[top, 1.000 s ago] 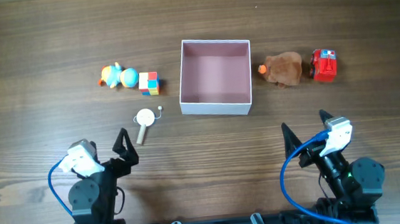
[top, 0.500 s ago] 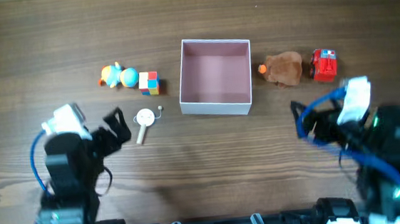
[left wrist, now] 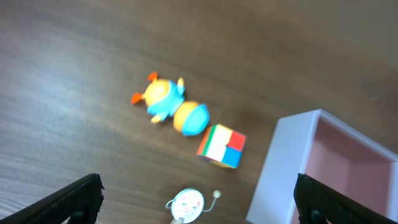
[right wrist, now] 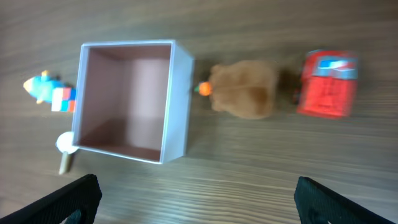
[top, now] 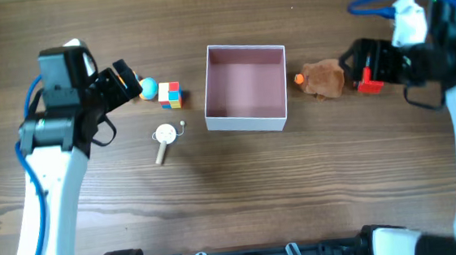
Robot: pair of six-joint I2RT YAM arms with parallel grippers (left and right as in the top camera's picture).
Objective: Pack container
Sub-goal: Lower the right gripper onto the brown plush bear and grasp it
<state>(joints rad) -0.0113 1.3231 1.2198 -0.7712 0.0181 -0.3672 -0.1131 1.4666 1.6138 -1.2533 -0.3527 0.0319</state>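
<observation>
Next, my right gripper grips the body of the brown plush (top: pixel 328 79) (right wrist: pixel 248 91), on the side of its orange part that is toward the red toy.
The container (top: pixel 244 124) is a square white box with a mauve inside, standing empty at the table's middle back. It also shows in the left wrist view (left wrist: pixel 287 163) and the right wrist view (right wrist: pixel 176 111). My left gripper (top: pixel 126 80) is open and empty, held above the blue and orange toy (top: pixel 148 88). A colour cube (top: pixel 170 94) and a white round face toy on a stick (top: pixel 164 136) lie beside it. My right gripper (top: pixel 357 64) is open and empty, above the gap between the brown plush (top: pixel 324 79) and the red toy (top: pixel 370 81).
In the left wrist view the blue and orange toy (left wrist: pixel 171 106), the cube (left wrist: pixel 221 145) and the face toy (left wrist: pixel 185 203) lie left of the box. In the right wrist view the plush (right wrist: pixel 244 89) and red toy (right wrist: pixel 328 84) lie right of it.
Both arms have lifted from the table's front edge and reached towards the back. The left one went over the left toys, the right one over the right toys. No object moved.
</observation>
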